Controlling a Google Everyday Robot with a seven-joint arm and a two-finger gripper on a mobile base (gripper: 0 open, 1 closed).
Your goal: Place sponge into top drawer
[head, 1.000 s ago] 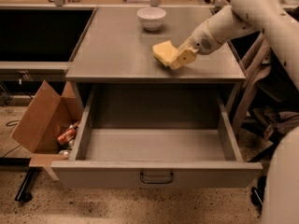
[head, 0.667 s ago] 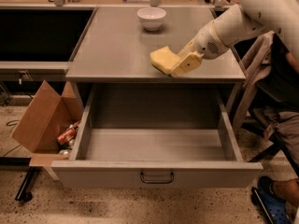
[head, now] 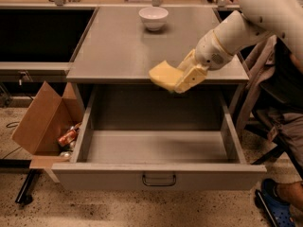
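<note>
The robot's gripper will release the pale yellow sponge toward the back of the open top drawer's grey bottom [head: 174,127], near the middle of its width.
The pale yellow sponge [head: 163,75] is held in my gripper [head: 182,79], whose cream-yellow fingers are shut on its right end. It hangs in the air at the front edge of the grey cabinet top [head: 118,46], above the back of the open top drawer [head: 158,148]. The drawer is pulled fully out and its grey inside shows nothing in it. Its dark bail handle [head: 159,179] sits at the centre of the front panel. My white arm [head: 246,22] reaches in from the upper right.
A white bowl [head: 153,18] stands at the back of the cabinet top. A brown cardboard box [head: 45,122] with cans lies on the floor at the left of the drawer. A person's leg and blue shoe [head: 279,207] are at the lower right.
My gripper has carried the sponge toward the front and slightly left, from over the cabinet top to its front edge above the open drawer.
</note>
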